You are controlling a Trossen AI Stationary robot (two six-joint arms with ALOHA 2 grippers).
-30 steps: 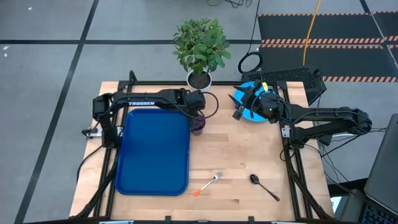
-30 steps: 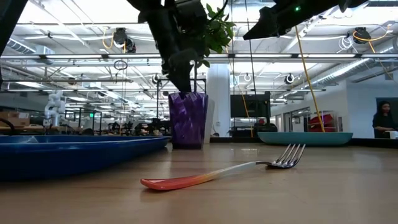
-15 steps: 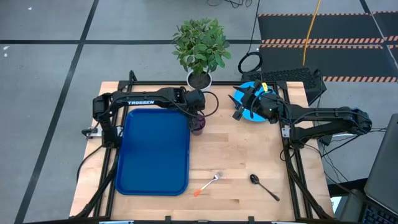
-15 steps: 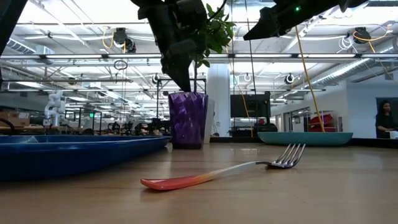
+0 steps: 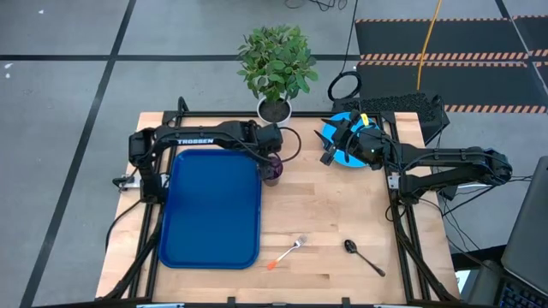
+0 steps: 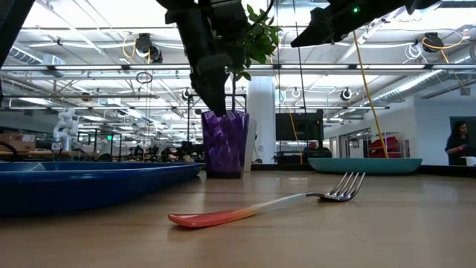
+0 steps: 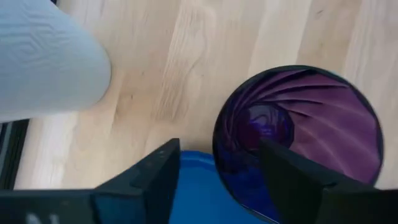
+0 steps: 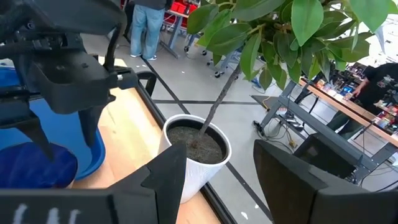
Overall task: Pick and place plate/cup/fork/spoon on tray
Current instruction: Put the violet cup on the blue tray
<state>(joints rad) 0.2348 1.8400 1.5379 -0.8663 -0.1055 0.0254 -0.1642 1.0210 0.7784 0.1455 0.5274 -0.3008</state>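
Observation:
The purple cup is standing just off the corner of the blue tray, so next my left gripper grabs the cup's rim [image 7: 216, 146] and lifts the cup onto the tray.
The purple cup [image 5: 272, 169] stands upright on its base on the table, just off the far right corner of the blue tray [image 5: 210, 210]. My left gripper [image 7: 221, 180] is open above it. One finger is over the cup's hollow and the other outside its wall, toward the tray. My right gripper [image 5: 329, 149] is open and holds nothing, raised over the left edge of the light-blue plate [image 5: 349, 144], which lies flat on the table. The orange-handled fork [image 5: 286, 254] and the dark spoon [image 5: 364, 257] lie on the table near its front edge.
A white plant pot [image 5: 274, 109] with a leafy plant stands at the far edge, between the two grippers and close behind the cup. Bare wood lies between the tray and the plate. A person [image 6: 455, 145] shows in the room beyond.

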